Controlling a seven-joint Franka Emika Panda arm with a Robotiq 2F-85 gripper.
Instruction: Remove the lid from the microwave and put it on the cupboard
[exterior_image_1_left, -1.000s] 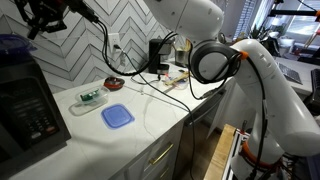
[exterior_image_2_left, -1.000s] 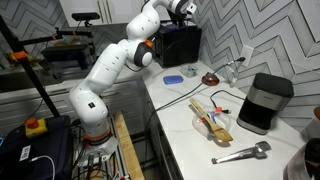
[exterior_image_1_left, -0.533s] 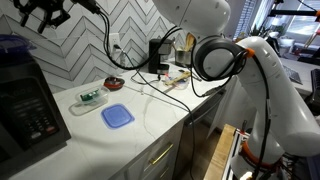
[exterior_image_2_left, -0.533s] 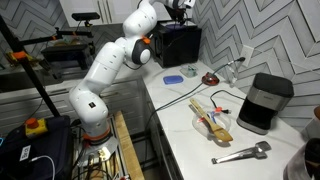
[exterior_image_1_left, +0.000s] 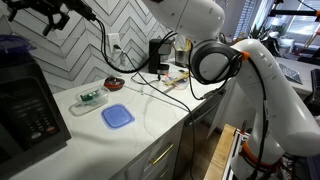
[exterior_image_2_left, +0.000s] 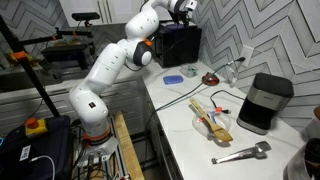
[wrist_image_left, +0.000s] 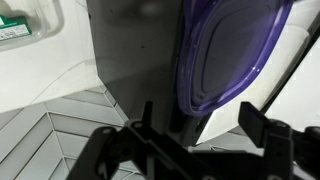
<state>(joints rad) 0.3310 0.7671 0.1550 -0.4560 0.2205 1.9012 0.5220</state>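
The lid's rounded end is just past my gripper's open fingers, so I will move further in and pinch that end's rim (wrist_image_left: 190, 108) before I lift the lid.
The dark blue-purple lid (wrist_image_left: 215, 50) lies on top of the black microwave (wrist_image_left: 130, 50); in an exterior view its edge (exterior_image_1_left: 12, 42) shows at the far left on the microwave (exterior_image_1_left: 25, 105). My gripper (wrist_image_left: 200, 125) hangs above the microwave's top, open, with one finger (wrist_image_left: 146, 118) on each side and nothing between them. The lid sits just beyond the fingertips, apart from them. In both exterior views the gripper (exterior_image_1_left: 40, 12) (exterior_image_2_left: 183, 8) is high over the microwave (exterior_image_2_left: 180, 45). The white-topped cupboard (exterior_image_1_left: 145, 120) (exterior_image_2_left: 190, 125) runs alongside.
A flat light-blue square lid (exterior_image_1_left: 117, 116) (exterior_image_2_left: 173, 78) lies on the cupboard top. Nearby are a red bowl (exterior_image_1_left: 114, 83), a dish with a green item (exterior_image_1_left: 90, 97), cables, a clear container of utensils (exterior_image_2_left: 212, 118), tongs (exterior_image_2_left: 240, 153) and a black appliance (exterior_image_2_left: 262, 102).
The jaws have opened wide from shut. The gripper stays over the microwave's top, with only a slight shift.
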